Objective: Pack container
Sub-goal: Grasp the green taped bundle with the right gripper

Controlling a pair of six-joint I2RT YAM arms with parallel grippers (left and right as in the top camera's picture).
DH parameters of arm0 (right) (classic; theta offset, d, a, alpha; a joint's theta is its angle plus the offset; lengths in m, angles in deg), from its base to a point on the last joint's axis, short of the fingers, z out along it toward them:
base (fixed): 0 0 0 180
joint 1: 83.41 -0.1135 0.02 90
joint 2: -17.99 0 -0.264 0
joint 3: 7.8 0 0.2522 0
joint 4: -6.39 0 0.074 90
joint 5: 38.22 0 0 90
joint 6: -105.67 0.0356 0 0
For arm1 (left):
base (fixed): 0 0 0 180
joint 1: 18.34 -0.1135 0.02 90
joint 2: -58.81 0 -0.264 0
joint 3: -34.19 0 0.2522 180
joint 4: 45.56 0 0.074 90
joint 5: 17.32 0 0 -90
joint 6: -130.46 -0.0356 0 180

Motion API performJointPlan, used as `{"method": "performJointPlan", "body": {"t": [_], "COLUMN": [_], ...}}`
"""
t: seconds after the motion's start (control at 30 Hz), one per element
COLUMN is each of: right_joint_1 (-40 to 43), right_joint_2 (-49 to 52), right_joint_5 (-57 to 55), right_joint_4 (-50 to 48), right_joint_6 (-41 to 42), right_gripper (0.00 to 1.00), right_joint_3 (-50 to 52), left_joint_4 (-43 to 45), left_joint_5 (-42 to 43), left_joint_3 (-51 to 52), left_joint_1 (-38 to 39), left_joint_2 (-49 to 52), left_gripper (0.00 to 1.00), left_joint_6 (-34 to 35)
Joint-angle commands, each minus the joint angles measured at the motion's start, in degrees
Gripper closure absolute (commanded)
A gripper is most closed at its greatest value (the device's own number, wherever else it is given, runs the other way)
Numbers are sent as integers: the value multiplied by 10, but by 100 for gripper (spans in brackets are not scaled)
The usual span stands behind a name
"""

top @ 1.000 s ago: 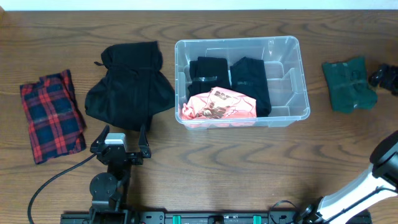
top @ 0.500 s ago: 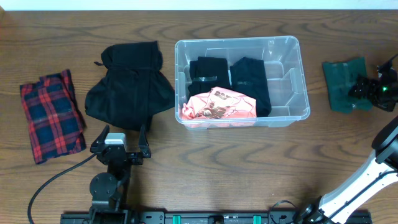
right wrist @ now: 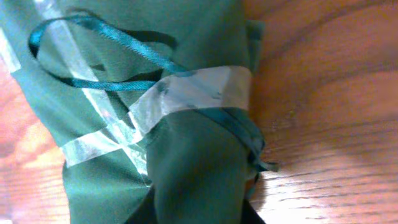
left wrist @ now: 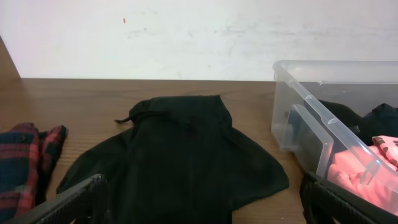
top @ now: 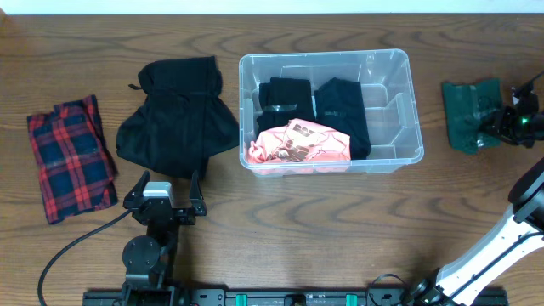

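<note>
I'll release the green folded cloth with my right gripper in the container's empty end (top: 371, 100), overlapping the nearest black folded piece.
The container (top: 416, 102), a clear plastic bin, stands at the centre back of the table and holds a pink garment (top: 299, 144) and two black folded pieces (top: 342, 110). Its left wall (left wrist: 297, 102) shows at the right of the left wrist view. A dark green folded cloth (top: 464, 115) bound with tape lies to its right. My right gripper (top: 503, 125) is at that cloth's right edge. The right wrist view shows green fabric (right wrist: 186, 143) pinched between the dark fingers of the right gripper (right wrist: 196, 213). My left gripper (top: 161, 194) rests open near the front left, with nothing between its fingers (left wrist: 78, 200).
A black garment (top: 177, 119) lies left of the container, right ahead of the left gripper (left wrist: 199, 214). A red and blue plaid cloth (top: 70, 157) lies at the far left. The right arm (top: 501, 246) reaches in from the front right corner.
My right gripper came in from the far right edge onto the green cloth and closed on it; the cloth's right side has bunched up slightly. The left arm has not moved.
</note>
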Motion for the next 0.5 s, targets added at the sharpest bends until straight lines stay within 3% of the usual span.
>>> {"method": "performJointPlan", "body": {"t": [0.0,0.3,0.47], "right_joint_1": [-9,-65,-107], "right_joint_2": [15,-62,-132], "right_joint_5": [23,55,68], "right_joint_4": [9,21,27], "right_joint_6": [-2,-1,44], "right_gripper": [99,99,99], "right_joint_3": [4,4,4], "left_joint_4": [-21,-21,-21], "left_joint_5": [-16,-16,-16], "left_joint_3": [11,11,11], "left_joint_1": [2,2,2], "left_joint_2": [-3,-3,-3], "left_gripper": [2,2,2], "left_joint_6": [-3,-4,-3]}}
